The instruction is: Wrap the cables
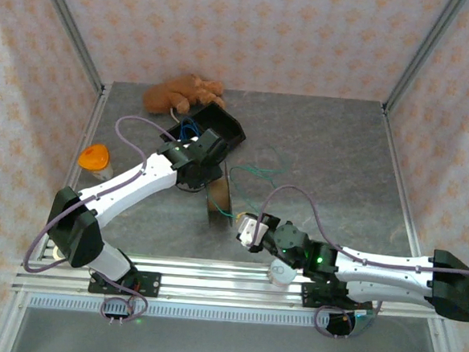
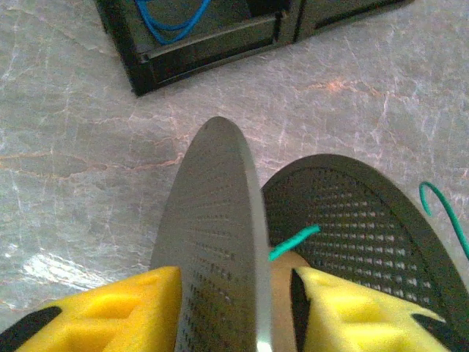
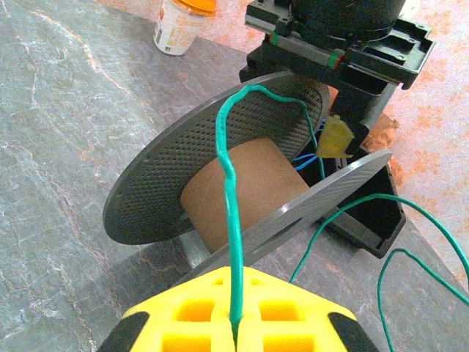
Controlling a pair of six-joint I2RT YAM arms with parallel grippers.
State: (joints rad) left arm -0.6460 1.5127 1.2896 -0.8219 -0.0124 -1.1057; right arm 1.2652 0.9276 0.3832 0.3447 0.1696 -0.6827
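Observation:
Only the robot's right gripper holds the green cable that crosses between the edges, so the left gripper should pinch the cable against the near edge (image 2: 236, 213) before winding.
A grey spool (image 1: 217, 197) with perforated flanges and a cardboard core (image 3: 249, 183) stands on edge mid-table. My left gripper (image 2: 236, 273) straddles the near flange (image 2: 212, 235), jaws open, a dark gap showing beside the right finger (image 2: 344, 308). My right gripper (image 3: 234, 334) is shut on the green cable (image 3: 231, 191), which rises from the jaws, arches over the spool's flange and trails in loops on the table (image 1: 263, 174). The green cable runs between the flanges and out through a hole in one. The blue cable (image 2: 165, 26) lies coiled in the black box (image 2: 212, 44).
The black box (image 1: 230, 127) sits just behind the spool. A brown plush toy (image 1: 184, 94) lies at the back. An orange-lidded cup (image 1: 95, 158) stands at the left edge. Metal frame posts and patterned walls enclose the table.

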